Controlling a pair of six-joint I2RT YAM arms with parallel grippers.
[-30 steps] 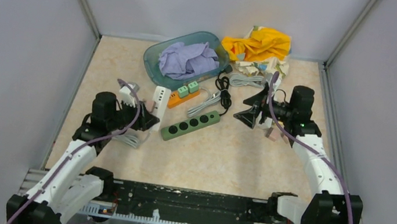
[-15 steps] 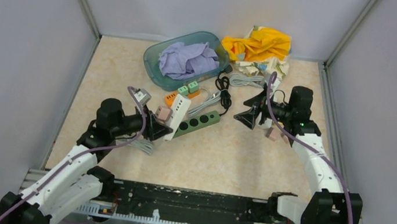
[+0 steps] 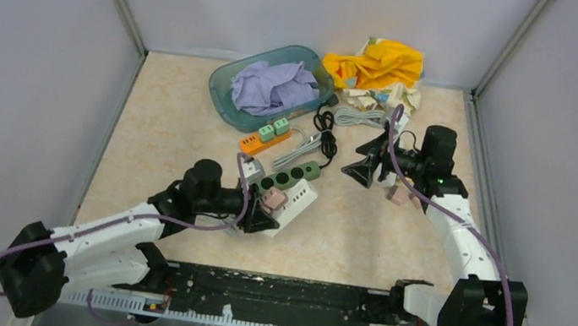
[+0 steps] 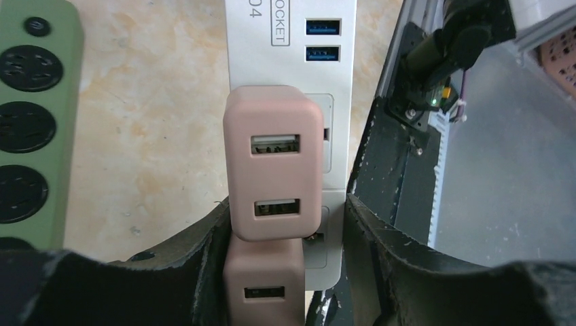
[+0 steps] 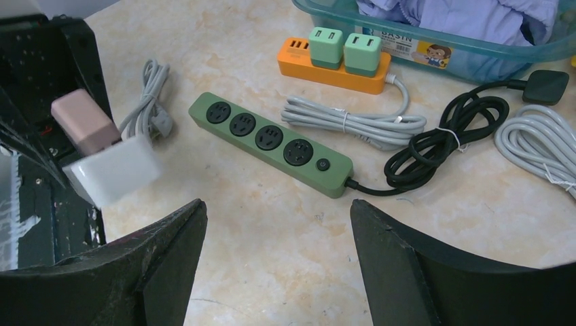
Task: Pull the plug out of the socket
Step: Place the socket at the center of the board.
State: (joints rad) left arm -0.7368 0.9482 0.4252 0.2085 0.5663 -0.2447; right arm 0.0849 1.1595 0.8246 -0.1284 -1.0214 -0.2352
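The robot's left gripper will release the white socket strip on bare table (image 3: 317,239) between the green strip and the front edge of the table.
My left gripper (image 3: 261,213) is shut across the near end of a white socket strip (image 3: 298,198) and holds it off the table, in front of the green strip. In the left wrist view the white socket strip (image 4: 292,75) carries a pink plug (image 4: 274,170) with two USB ports, and a second pink plug (image 4: 265,288) sits just below it between my fingers (image 4: 204,261). My left gripper (image 4: 285,207) presses on the lower plug's side and the strip's right edge. My right gripper (image 3: 365,166) hangs open over bare table, to the right and apart from the strip; the right wrist view shows the strip (image 5: 115,173) and a pink plug (image 5: 80,122).
A green socket strip (image 5: 268,142) with a black cable (image 5: 441,136) lies mid-table. Behind it lie an orange strip (image 5: 333,68) with two green plugs, grey coiled cables (image 5: 353,122) and a teal basin (image 3: 223,90) of cloth. Yellow cloth (image 3: 381,61) lies at the back right.
My left arm has carried the white strip with its pink plugs from the left side toward the middle and nearer the front. The right arm has not moved.
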